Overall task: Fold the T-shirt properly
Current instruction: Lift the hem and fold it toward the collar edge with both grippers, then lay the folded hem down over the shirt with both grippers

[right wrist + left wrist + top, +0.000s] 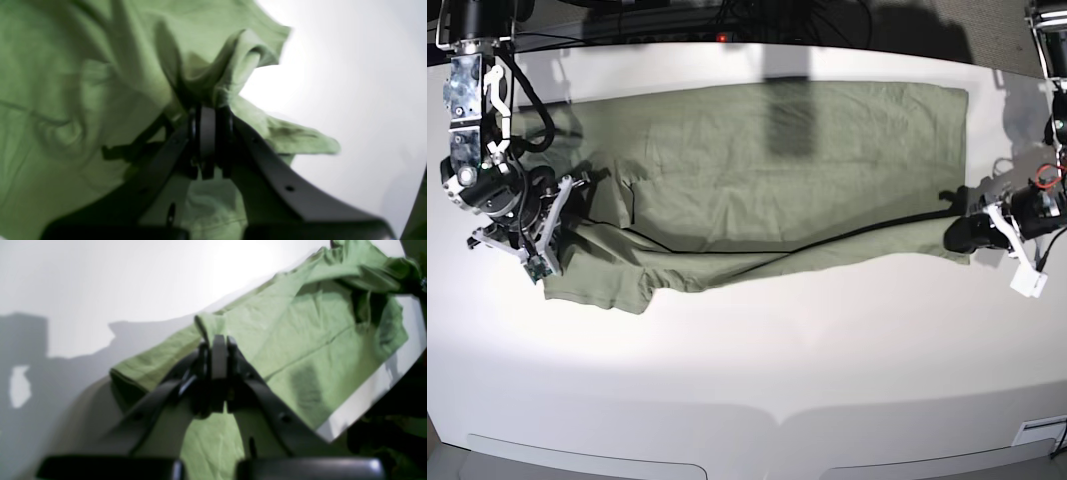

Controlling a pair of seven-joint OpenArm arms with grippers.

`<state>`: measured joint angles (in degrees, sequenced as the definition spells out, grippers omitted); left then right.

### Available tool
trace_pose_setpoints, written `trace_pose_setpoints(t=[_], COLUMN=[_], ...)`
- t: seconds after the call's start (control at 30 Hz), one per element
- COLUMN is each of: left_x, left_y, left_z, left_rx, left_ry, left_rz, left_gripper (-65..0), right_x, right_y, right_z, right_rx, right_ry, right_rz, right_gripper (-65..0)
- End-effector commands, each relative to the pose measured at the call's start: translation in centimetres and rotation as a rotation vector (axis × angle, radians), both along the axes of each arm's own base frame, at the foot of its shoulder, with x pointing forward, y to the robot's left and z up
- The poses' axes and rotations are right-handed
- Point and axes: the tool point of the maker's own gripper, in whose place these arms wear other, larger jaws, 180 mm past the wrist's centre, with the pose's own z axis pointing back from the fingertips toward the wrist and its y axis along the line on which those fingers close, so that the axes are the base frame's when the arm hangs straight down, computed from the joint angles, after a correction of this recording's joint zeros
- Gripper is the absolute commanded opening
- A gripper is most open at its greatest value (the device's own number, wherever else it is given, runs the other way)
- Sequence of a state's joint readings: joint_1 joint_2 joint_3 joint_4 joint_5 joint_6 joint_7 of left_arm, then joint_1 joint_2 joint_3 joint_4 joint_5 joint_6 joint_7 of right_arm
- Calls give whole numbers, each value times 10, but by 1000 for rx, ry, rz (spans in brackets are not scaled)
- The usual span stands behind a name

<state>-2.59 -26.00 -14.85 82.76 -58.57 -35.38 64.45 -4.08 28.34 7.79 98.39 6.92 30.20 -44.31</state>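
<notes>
The robot's left gripper should release the T-shirt's raised far edge on the flat middle of the shirt's left end point(952, 150).
The sage-green T-shirt point(777, 160) lies spread lengthwise across the white table, wrinkled. Its near edge is raised, with a dark shadow line running beneath it. My left gripper point(959, 233) is at the shirt's right end in the base view. In the left wrist view, the left gripper point(219, 341) is shut on a pinched fold of the T-shirt point(300, 340). My right gripper point(575, 203) is at the shirt's left end. In the right wrist view, the right gripper point(207, 111) is shut on a bunched ridge of the T-shirt point(66, 100).
The white table point(747, 360) stretches wide in front of the shirt to its front edge. Dark cables point(727, 25) run along the back edge. A sleeve point(592, 290) hangs toward the front at the left end.
</notes>
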Motion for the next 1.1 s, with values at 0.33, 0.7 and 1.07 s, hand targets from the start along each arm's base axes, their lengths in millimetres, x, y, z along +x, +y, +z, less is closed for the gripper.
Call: trace_pose_setpoints(t=[0.33,0.7,1.07], left_x=[5,-22,-42], left_y=[9,8,8], left_z=[17,-7,-23], left_rx=[43,54,54], left_ry=[-51,43,97], left_rz=[-12,-30,-31], left_gripper=[-650,-650,-650], right_x=[9,-28,-67], right_y=[-64,-68,-72], right_z=[49,15,-14], right_rx=[-39,-55,-70], right_ry=[-133,-11,109], right_rz=[-161,-163,-186], right_gripper=[-650,-650,-650])
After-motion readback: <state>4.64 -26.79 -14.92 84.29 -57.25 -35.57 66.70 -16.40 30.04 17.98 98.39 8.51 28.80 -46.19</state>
